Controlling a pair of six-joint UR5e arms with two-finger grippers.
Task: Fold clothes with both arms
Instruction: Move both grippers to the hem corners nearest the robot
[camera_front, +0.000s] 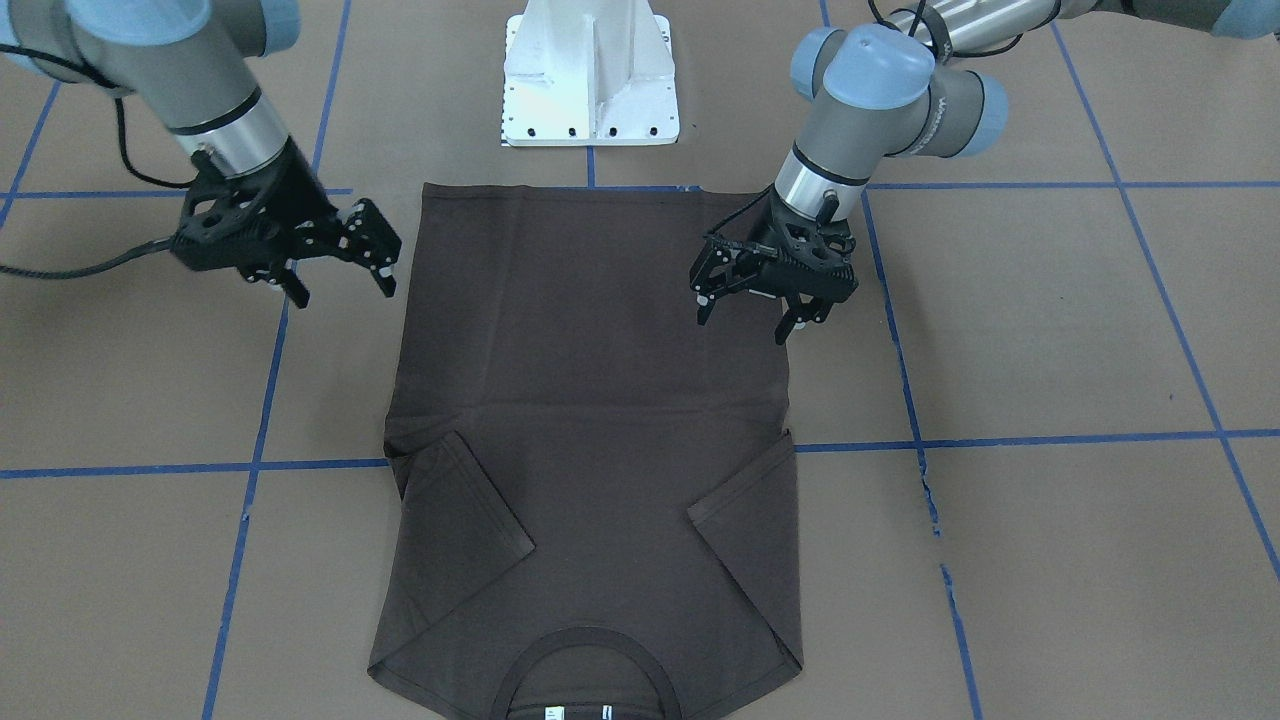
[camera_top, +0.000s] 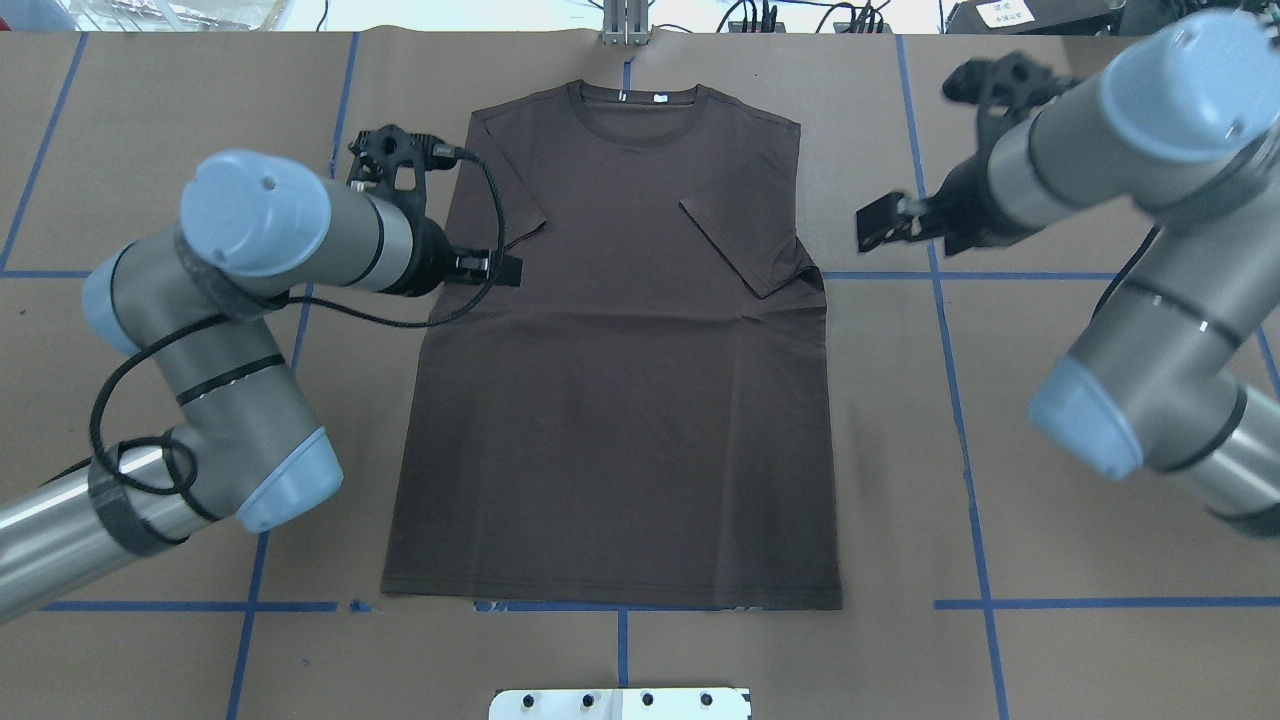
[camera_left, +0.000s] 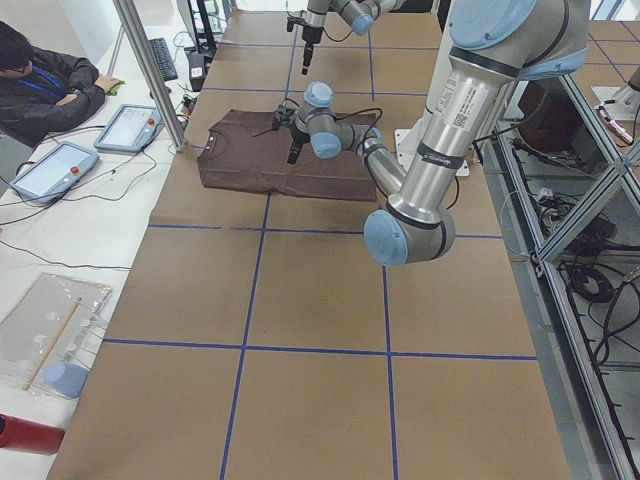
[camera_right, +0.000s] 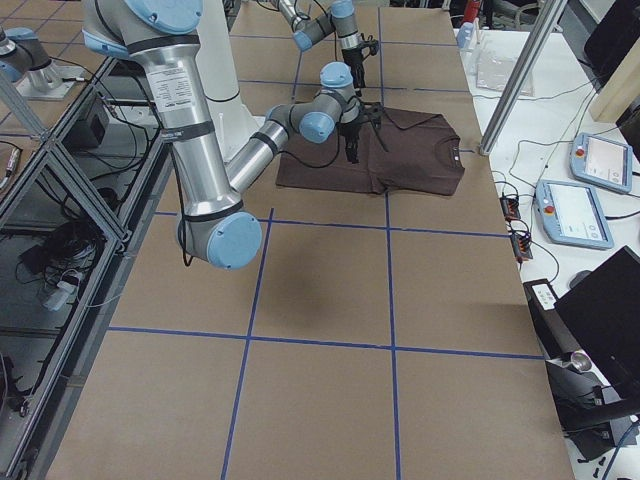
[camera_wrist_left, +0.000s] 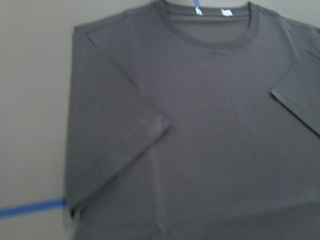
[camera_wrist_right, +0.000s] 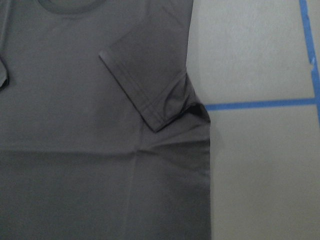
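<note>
The dark gray T-shirt has a hem corner (camera_front: 759, 196) on my left gripper's side. My left gripper goes there next and takes hold.
The dark gray T-shirt (camera_top: 620, 380) lies flat on the brown table paper, collar (camera_top: 640, 100) away from the robot, hem toward it. Both short sleeves are folded inward onto the chest (camera_front: 470, 510) (camera_front: 745, 510). My left gripper (camera_front: 745, 322) is open and empty, above the shirt's left edge at mid-body; it also shows in the overhead view (camera_top: 505, 270). My right gripper (camera_front: 343, 293) is open and empty, just beside the shirt's right edge, over bare paper (camera_top: 875, 228). The wrist views show the shirt (camera_wrist_left: 200, 125) (camera_wrist_right: 90, 150), bare paper and blue tape, no fingers.
The white pedestal base (camera_front: 590, 75) stands just behind the shirt's hem. Blue tape lines (camera_front: 1000, 440) grid the paper. In the left view an operator (camera_left: 40, 80) sits by tablets (camera_left: 130, 125) and a metal post (camera_left: 150, 70) at the table's far edge.
</note>
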